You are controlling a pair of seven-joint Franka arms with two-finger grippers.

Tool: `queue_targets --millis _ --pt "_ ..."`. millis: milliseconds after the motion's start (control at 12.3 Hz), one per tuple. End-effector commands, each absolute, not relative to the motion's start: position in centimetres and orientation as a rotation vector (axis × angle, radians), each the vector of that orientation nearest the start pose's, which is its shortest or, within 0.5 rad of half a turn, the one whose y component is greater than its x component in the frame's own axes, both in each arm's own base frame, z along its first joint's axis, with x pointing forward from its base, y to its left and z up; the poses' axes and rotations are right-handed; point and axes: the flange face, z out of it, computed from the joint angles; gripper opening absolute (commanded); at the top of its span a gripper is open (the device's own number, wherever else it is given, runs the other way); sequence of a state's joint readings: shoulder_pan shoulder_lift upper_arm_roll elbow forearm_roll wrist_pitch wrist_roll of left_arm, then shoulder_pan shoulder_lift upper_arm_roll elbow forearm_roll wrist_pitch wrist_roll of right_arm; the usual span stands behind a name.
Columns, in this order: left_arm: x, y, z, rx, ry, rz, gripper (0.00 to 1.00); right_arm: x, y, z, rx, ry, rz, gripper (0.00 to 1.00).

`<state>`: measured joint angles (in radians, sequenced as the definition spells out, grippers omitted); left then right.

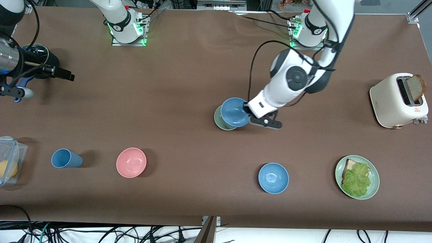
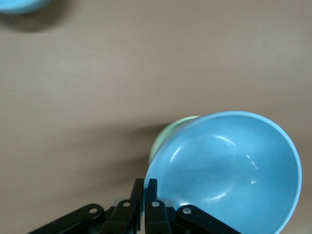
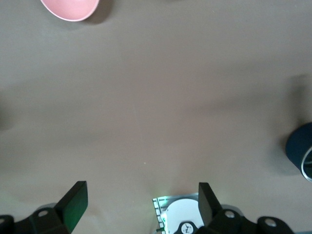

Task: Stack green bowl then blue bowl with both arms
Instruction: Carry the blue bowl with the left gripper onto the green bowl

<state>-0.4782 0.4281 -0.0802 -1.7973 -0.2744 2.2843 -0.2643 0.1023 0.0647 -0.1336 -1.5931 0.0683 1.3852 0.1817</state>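
My left gripper needs to let go of the blue bowl inside the green bowl [image 1: 227, 116] [image 2: 201, 168], nested down against the green bowl's mint rim.
The blue bowl [image 1: 234, 111] is held by its rim in my left gripper [image 1: 248, 114], which is shut on it near the table's middle. The bowl is tilted and sits over the green bowl [image 1: 219, 122], covering most of it; only a mint crescent shows. Whether the two bowls touch cannot be told. In the left wrist view the left gripper [image 2: 145, 183] pinches the blue bowl's [image 2: 224, 165] rim, with the green bowl [image 2: 168, 136] peeking out beneath. My right gripper [image 1: 62, 73] waits open and empty over the right arm's end of the table; it also shows in the right wrist view [image 3: 141, 195].
Nearer the front camera lie a brighter sky-blue bowl [image 1: 273, 178], a pink bowl [image 1: 131, 162], a blue cup [image 1: 65, 158] and a green plate [image 1: 373, 189] with bread and lettuce. A toaster [image 1: 398, 100] stands at the left arm's end, a clear container [image 1: 8, 158] at the right arm's end.
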Motion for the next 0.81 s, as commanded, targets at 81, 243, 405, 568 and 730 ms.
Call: queue_targets --millis 81,243,405,568,730 --pt "56.2 -37.7 29.0 -3.377 0.147 0.124 0.00 53.9 -1.3 57.4 -3.054 0.331 0.481 1.00" --pt "56.2 -37.6 28.0 -3.368 0.155 0.141 0.00 53.6 -1.4 57.6 -3.051 0.337 0.488 1.00" --pt "56.1 -37.6 27.3 -3.340 0.200 0.135 0.00 53.2 -2.3 58.0 -3.046 0.345 0.489 1.00" --pt "56.0 -37.4 26.9 -3.301 0.245 0.118 0.00 53.1 -2.4 58.2 -3.047 0.343 0.487 1.00" --pt "56.0 -37.4 26.4 -3.298 0.244 0.127 0.00 53.2 -2.3 58.2 -3.048 0.343 0.478 1.00"
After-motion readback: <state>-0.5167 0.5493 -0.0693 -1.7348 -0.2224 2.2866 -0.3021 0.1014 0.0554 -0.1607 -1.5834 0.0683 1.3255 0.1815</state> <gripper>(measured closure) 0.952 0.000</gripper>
